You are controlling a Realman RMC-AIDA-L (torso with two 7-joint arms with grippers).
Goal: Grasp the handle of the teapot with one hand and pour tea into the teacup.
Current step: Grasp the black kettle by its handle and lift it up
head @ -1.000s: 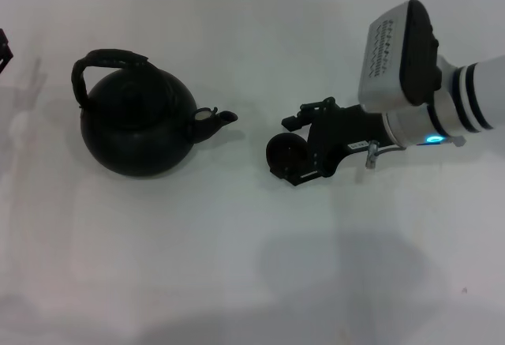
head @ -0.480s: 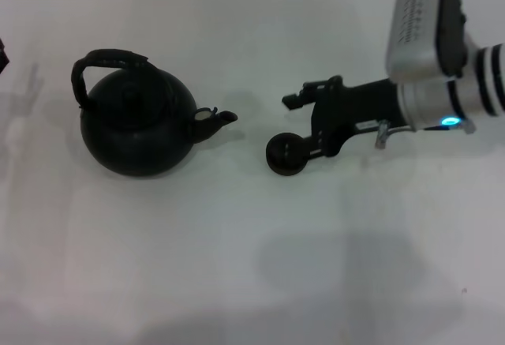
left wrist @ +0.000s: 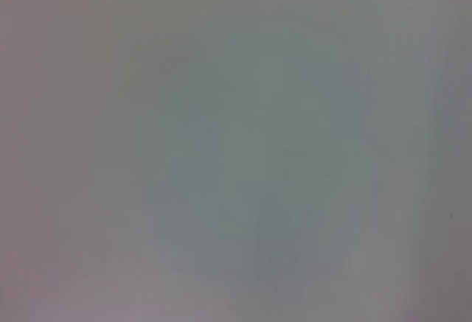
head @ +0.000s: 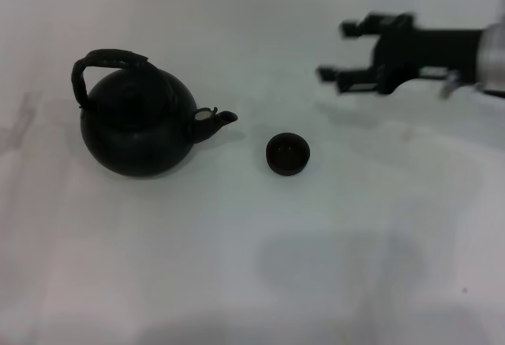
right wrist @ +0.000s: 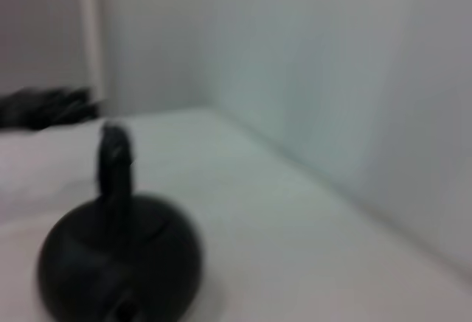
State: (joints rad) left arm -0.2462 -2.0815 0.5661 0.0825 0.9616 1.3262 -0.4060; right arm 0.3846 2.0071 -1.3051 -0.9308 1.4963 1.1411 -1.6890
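My left gripper should grab the teapot by the handle's upright part [head: 78, 85], opposite the teapot's spout.
The dark round teapot [head: 138, 128] stands on the white table at the left, its spout [head: 217, 118] with the pale spot pointing right. Its ribbed arched handle [head: 106, 61] stands free above it. The tiny dark teacup [head: 287, 154] sits upright on the table just right of the spout, with nothing touching it. My right gripper [head: 335, 50] is open and empty, raised at the far right, well above and behind the cup. The right wrist view shows the teapot [right wrist: 118, 259] spout-on with its handle [right wrist: 114, 161] upright. My left gripper is out of the head view.
The white table [head: 252, 266] spreads out in front of the teapot and cup. In the right wrist view a pale wall [right wrist: 332, 79] rises beyond the table, and the blurred dark shape [right wrist: 44, 107] of my left gripper shows far behind the teapot. The left wrist view shows only a blank grey surface.
My right gripper has let go of the teacup, leaving it on the table, and has risen and drawn back to the upper right. The teapot has not moved.
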